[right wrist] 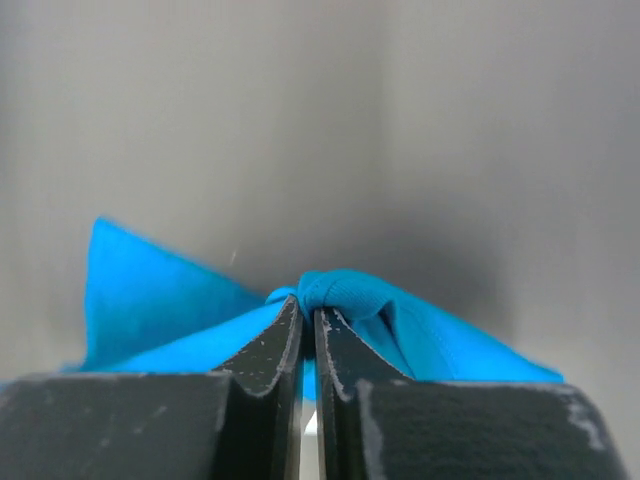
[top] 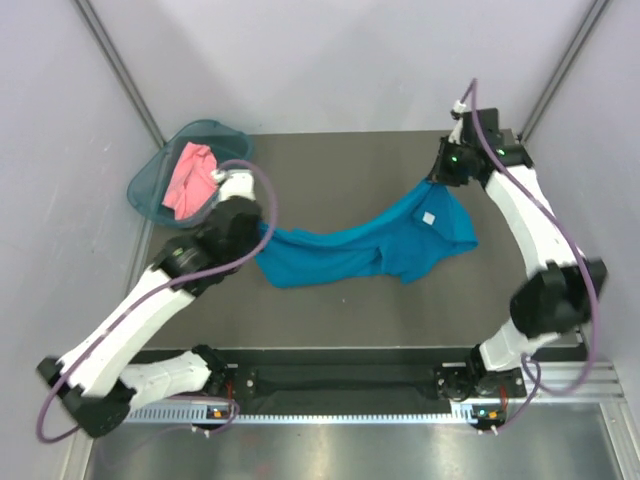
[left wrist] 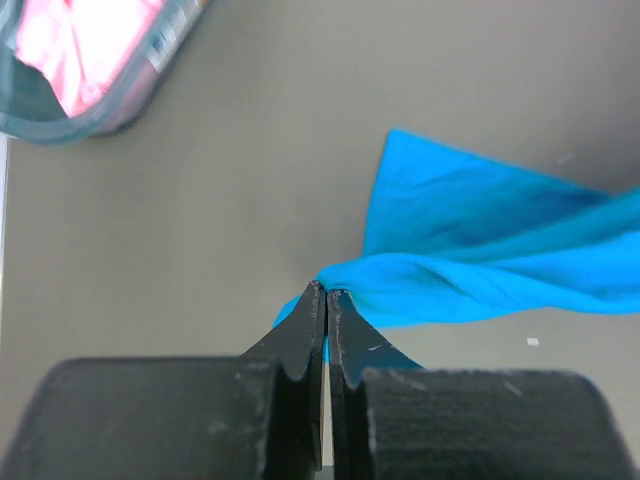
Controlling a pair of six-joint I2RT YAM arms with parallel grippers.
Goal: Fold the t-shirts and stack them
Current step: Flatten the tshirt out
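Observation:
The teal-blue t-shirt's middle is bunched between the robot's grippers, so the left gripper will put its end down and take the t-shirt's near corner (top: 278, 282) before folding.
The teal-blue t-shirt (top: 370, 245) hangs stretched between both grippers over the dark table mat, its middle sagging onto the mat. My left gripper (top: 262, 232) is shut on the shirt's left end, seen in the left wrist view (left wrist: 327, 292) with the shirt (left wrist: 480, 250) trailing right. My right gripper (top: 437, 180) is shut on a bunched edge of the shirt's right end, seen in the right wrist view (right wrist: 308, 308) with the shirt (right wrist: 160, 300) spreading behind it. The salmon-pink t-shirt (top: 192, 178) lies crumpled in the teal basket (top: 150, 185) at the back left.
The basket (left wrist: 60, 125) with the pink shirt (left wrist: 80, 45) shows at the top left of the left wrist view. Grey walls close in on the table at the left, back and right. A metal rail (top: 350, 410) runs along the near edge.

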